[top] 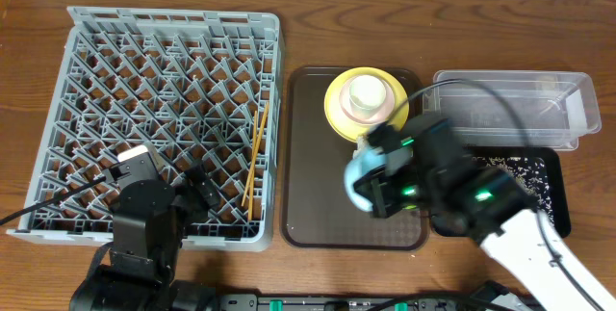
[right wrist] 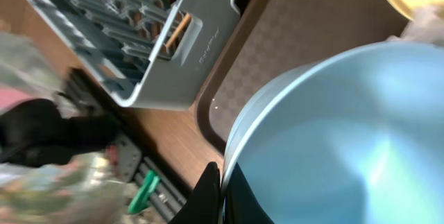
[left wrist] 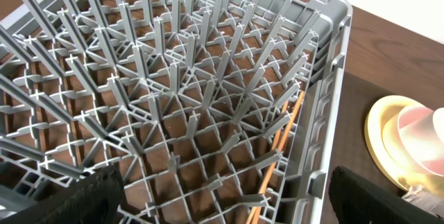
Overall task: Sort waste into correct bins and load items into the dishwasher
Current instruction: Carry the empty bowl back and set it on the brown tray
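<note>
The light blue bowl will go down on the serving tray's front corner (top: pixel 319 204) (right wrist: pixel 266 70) beside the grey dish rack, set there by my right gripper. The bowl is now tilted above that tray.
My right gripper (right wrist: pixel 222 191) is shut on the rim of the light blue bowl (right wrist: pixel 333 127), holding it tilted above the dark brown serving tray (top: pixel 318 195); the bowl also shows in the overhead view (top: pixel 358 171). The yellow plate (top: pixel 337 109) lies on that tray with the white cup (top: pixel 366 94) on it. Two wooden chopsticks (top: pixel 255 162) lie in the grey dish rack (top: pixel 173 90). My left gripper (left wrist: pixel 225 203) is open and empty over the rack's front right corner. I cannot make out the napkin or the wrapper.
The clear container (top: pixel 510 109) stands at the back right. The black tray (top: pixel 551 200) in front of it holds white rice-like scraps and is partly hidden by my right arm. The serving tray sits between the rack and the bins.
</note>
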